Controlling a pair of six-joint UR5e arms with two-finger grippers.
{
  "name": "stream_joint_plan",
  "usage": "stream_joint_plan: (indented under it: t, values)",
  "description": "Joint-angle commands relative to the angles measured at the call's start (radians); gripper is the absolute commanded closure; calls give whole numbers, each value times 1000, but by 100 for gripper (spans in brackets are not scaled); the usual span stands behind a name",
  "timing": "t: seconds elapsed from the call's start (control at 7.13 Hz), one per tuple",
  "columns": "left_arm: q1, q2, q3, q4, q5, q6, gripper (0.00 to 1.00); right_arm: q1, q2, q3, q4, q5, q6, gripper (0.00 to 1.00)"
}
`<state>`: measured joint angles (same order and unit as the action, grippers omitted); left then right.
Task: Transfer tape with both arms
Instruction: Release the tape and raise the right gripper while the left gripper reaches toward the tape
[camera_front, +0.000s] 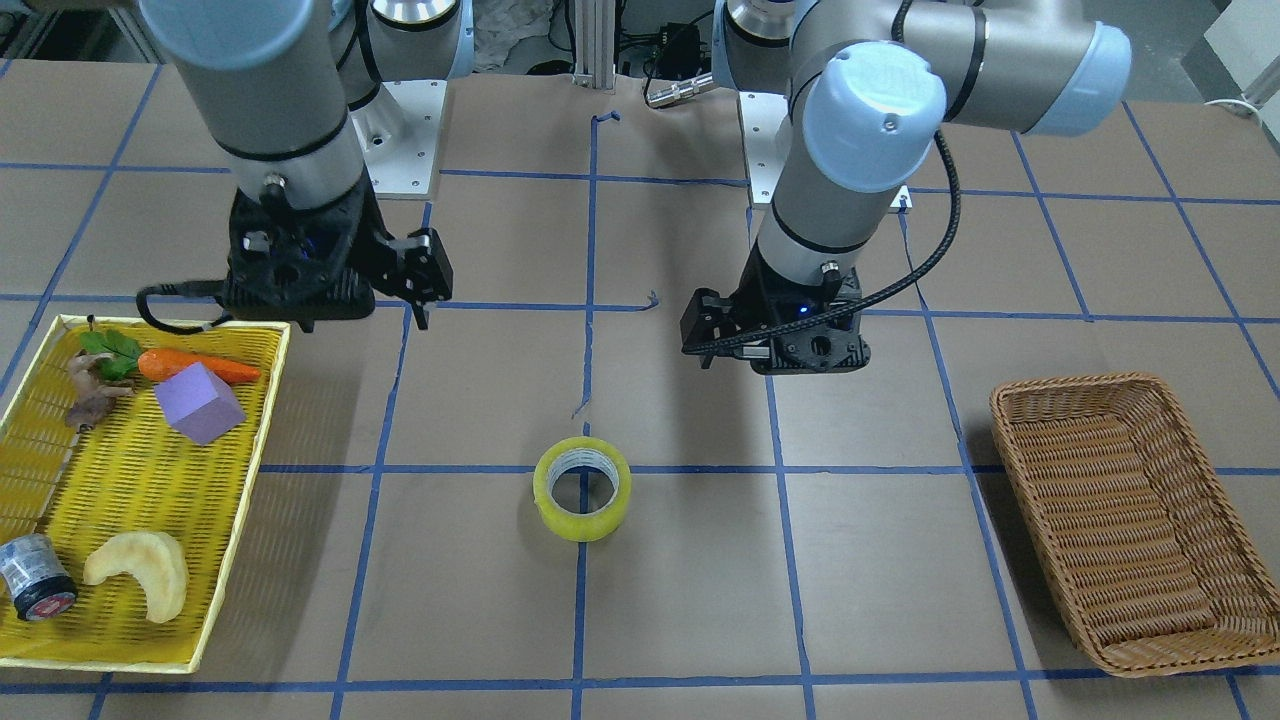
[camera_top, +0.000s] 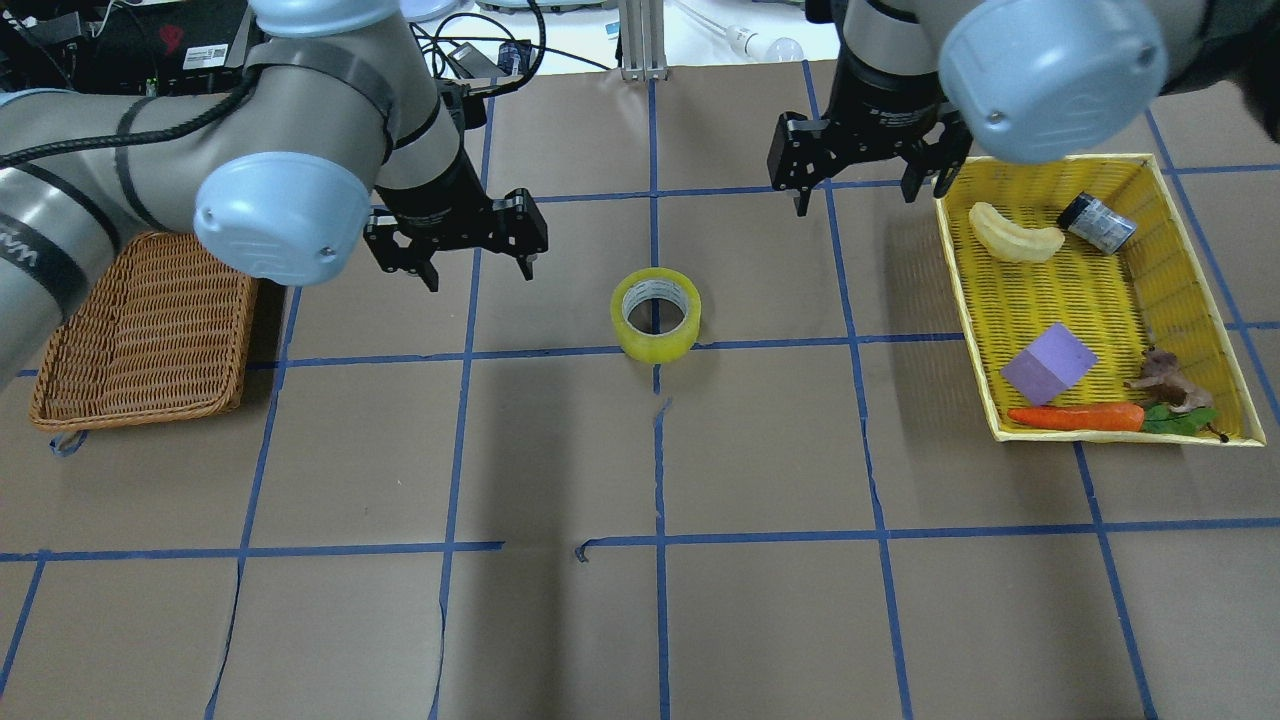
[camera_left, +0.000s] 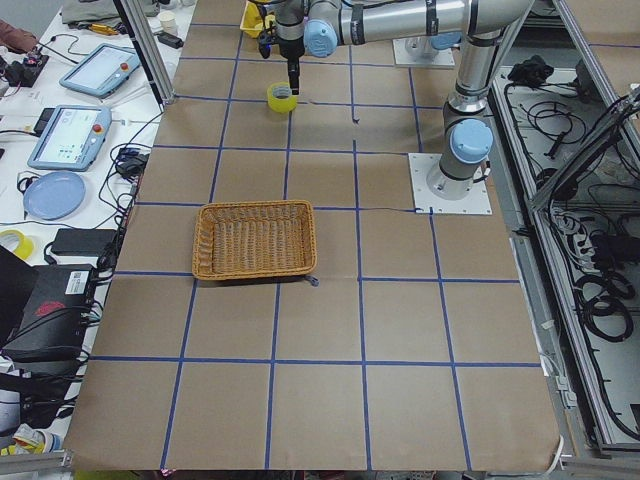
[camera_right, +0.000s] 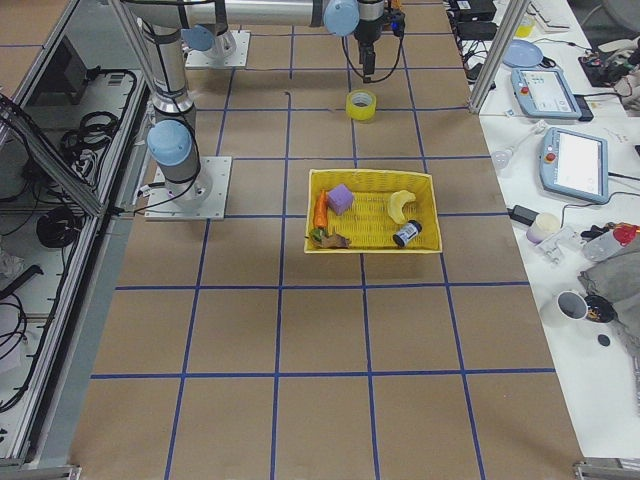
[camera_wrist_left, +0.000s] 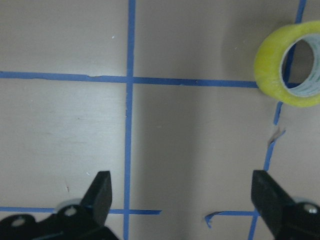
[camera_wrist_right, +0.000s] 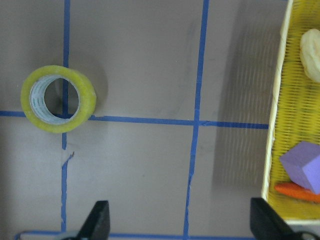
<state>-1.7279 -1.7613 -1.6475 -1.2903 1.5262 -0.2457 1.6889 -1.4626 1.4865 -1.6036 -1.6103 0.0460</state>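
My left gripper needs to hold the yellow tape roll by its side (camera_front: 620, 478) (camera_wrist_left: 272, 81) facing the brown wicker basket, with one finger inside the roll's hole.
The yellow tape roll (camera_top: 655, 343) lies flat on the brown table at the centre, on a blue grid line, with nothing touching it. It also shows in the front view (camera_front: 585, 522), the left wrist view (camera_wrist_left: 272, 70) and the right wrist view (camera_wrist_right: 86, 100). My left gripper (camera_top: 480, 275) is open and empty, above the table to the tape's left. My right gripper (camera_top: 857, 195) is open and empty, above the table to the tape's right, beside the yellow tray. Both wrist views show wide-apart fingers over bare table.
A brown wicker basket (camera_top: 240, 340) stands at the robot's left, with nothing showing in it. A yellow tray (camera_top: 958, 270) at the right holds a carrot (camera_top: 1075, 417), a purple block (camera_top: 1048, 363), a pale curved piece, a small grey cylinder (camera_top: 1097, 222) and a brown root.
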Motion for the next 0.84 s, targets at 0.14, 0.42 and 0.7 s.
stream_joint_plan:
  t: [0.14, 0.42, 0.7]
  values:
    - [-74, -151, 3, 246, -21, -67, 0, -44, -71, 23, 4, 19, -25, 1]
    - [-79, -255, 5, 379, -29, -69, 0, -72, -74, 9, -18, 17, -66, 0]
    - [-91, -322, 5, 431, -80, -98, 0, -71, -76, 14, -18, 21, -67, 0]
